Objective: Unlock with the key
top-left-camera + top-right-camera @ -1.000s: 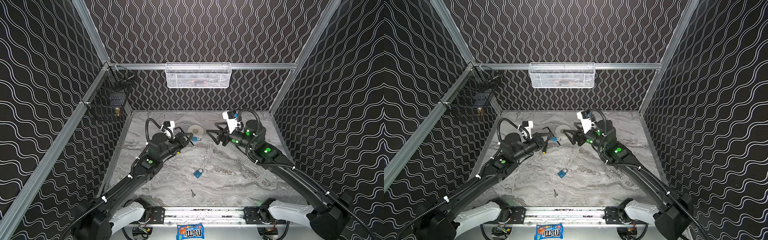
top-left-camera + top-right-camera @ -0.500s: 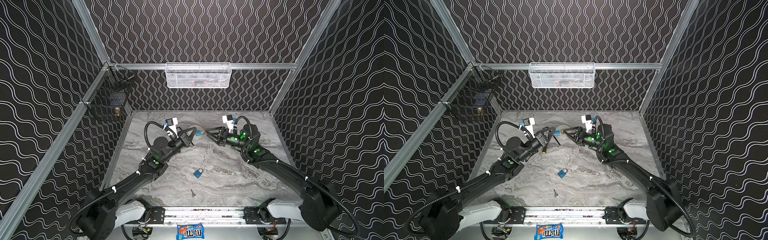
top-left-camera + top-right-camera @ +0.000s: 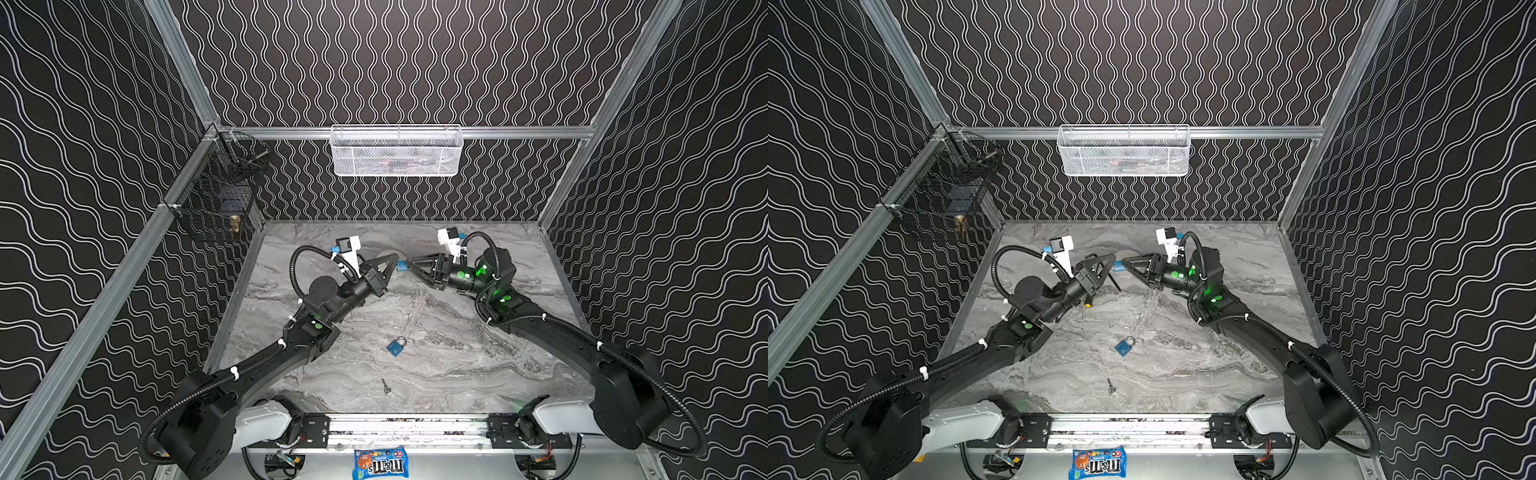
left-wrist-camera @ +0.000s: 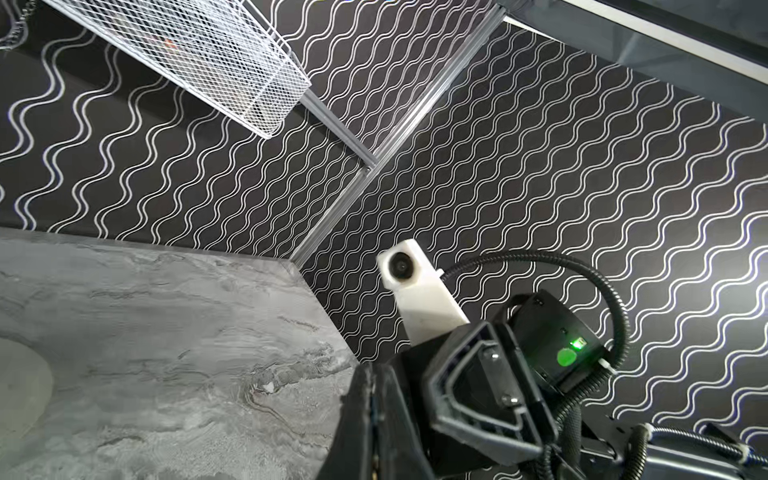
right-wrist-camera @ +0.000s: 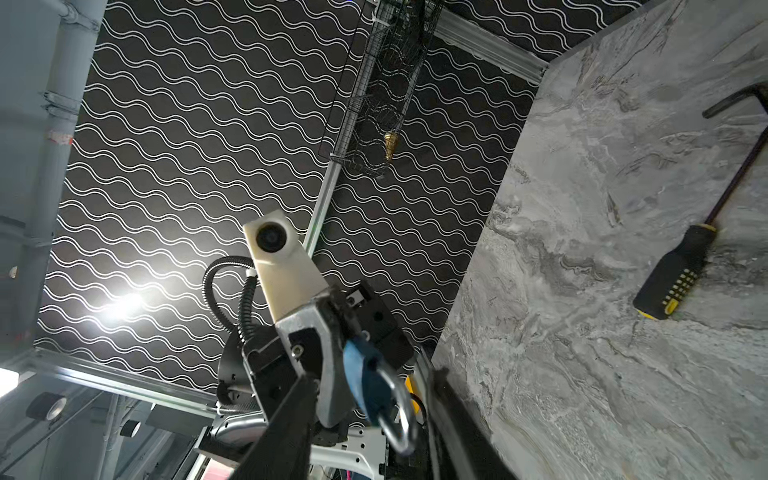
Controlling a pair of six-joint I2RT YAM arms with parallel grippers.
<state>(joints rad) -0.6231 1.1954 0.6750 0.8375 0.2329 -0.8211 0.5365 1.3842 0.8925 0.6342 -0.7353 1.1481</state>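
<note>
My right gripper should take the blue padlock's body, since my left gripper holds only the key in it, and only then should my left gripper open and take a new grip on the key.
My left gripper [image 3: 394, 266] [image 4: 372, 370] is shut on a key that sits in a small blue padlock [image 3: 401, 266] [image 3: 1119, 266], held above the table at the back middle. My right gripper [image 3: 410, 263] [image 5: 372, 374] faces it tip to tip. In the right wrist view the padlock [image 5: 363, 380] and its silver shackle [image 5: 400, 417] sit between the right fingers [image 5: 453, 415], which still stand apart from it. A second blue padlock [image 3: 397, 346] [image 3: 1124, 347] lies on the table nearer the front. The small silver key [image 3: 386, 386] [image 3: 1110, 386] lies loose in front of it.
A screwdriver [image 5: 673, 282] with a black and yellow handle lies on the marble table [image 3: 457, 365] under the left arm. A white mesh basket [image 3: 397, 151] hangs on the back wall and a black wire basket [image 3: 216, 199] on the left wall. A candy packet [image 3: 380, 461] lies beyond the front rail.
Both arms have stretched toward each other until the grippers meet. The right gripper's jaws have narrowed around the padlock that the left gripper holds.
</note>
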